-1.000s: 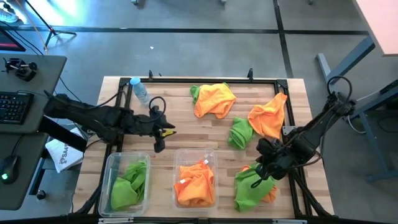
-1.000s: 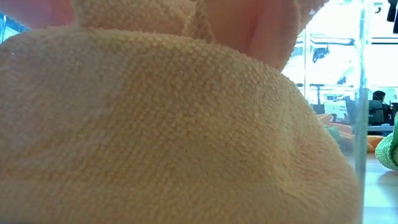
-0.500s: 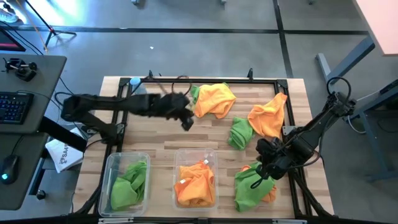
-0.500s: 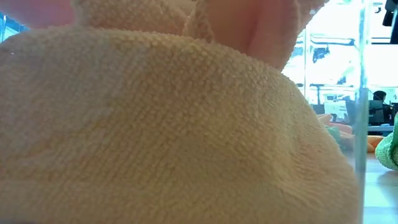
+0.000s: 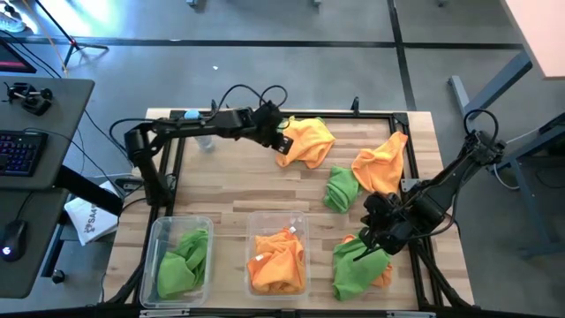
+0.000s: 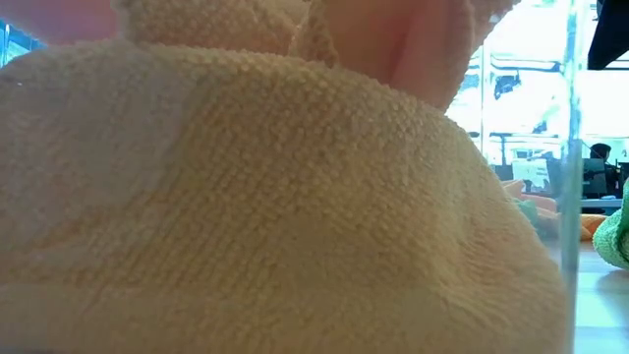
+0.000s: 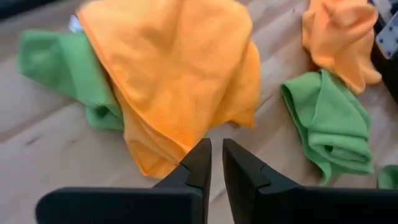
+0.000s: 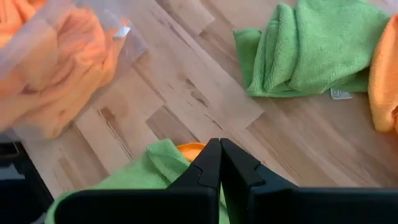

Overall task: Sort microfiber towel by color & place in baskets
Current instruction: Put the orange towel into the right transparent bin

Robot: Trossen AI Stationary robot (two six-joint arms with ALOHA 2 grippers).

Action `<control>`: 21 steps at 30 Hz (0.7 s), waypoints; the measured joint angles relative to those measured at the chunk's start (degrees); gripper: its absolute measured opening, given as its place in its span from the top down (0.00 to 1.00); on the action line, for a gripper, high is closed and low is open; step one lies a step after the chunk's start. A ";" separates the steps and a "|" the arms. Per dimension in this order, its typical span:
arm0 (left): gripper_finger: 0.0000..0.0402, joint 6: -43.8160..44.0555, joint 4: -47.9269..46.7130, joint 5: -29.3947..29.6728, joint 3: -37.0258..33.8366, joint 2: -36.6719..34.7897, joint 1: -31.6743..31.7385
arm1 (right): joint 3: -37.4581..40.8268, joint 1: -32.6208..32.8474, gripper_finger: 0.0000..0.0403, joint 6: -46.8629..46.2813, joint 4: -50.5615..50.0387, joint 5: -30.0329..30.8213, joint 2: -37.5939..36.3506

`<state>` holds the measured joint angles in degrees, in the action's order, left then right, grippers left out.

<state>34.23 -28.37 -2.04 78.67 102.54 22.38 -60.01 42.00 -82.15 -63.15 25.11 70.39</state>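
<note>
I will next close my left gripper on the far orange towel's folded corner (image 5: 284, 162) (image 7: 188, 148), on the side of the towel toward the tubs.
Two clear tubs stand at the table's near edge: the left tub (image 5: 157, 231) holds green towels (image 5: 181, 261), the middle tub (image 5: 306, 221) holds orange towels (image 5: 278, 261), which fill the low view (image 6: 246, 197). Loose on the wood lie an orange towel (image 5: 307, 141) (image 7: 180, 68) over a green one (image 7: 56, 59), a green towel (image 5: 340, 187), an orange towel (image 5: 381, 163), and a green towel (image 5: 357, 272) over orange. My left gripper (image 5: 281, 141) (image 7: 216, 152) hovers at the far orange towel's edge, open by a narrow gap. My right gripper (image 5: 364, 250) (image 8: 219, 148) is shut, over the near-right green towel (image 8: 155, 165). My right gripper's shut fingers point down at the far edge of the near-right green towel; I cannot tell whether they touch it.
A small water bottle (image 5: 199, 131) stands at the far left corner, partly behind my left arm. A dark frame (image 5: 371, 113) runs along the table's far edge. Bare wood (image 5: 238, 185) lies between the far towels and the tubs. A white packet (image 5: 88, 221) sits off the left side.
My left arm has swung from beside the left tub toward the table's far edge and to the right, ending at the far orange towel. The right arm and all towels have stayed where they were.
</note>
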 joint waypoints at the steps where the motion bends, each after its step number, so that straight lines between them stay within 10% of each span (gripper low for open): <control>1: 0.91 -0.03 0.00 -1.31 0.18 0.78 0.44 | 0.00 0.00 1.00 -0.49 0.00 0.64 0.02; 9: 0.77 -2.38 -0.38 -3.60 0.55 4.62 0.83 | 0.00 0.00 1.00 -2.94 0.31 5.82 0.02; 21: 0.76 -1.22 -2.61 10.47 0.55 4.75 -1.44 | 0.00 0.00 1.00 -5.00 0.08 6.66 0.02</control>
<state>33.01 -30.98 8.43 79.22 107.28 20.94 -60.01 42.00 -87.15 -63.07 31.77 70.41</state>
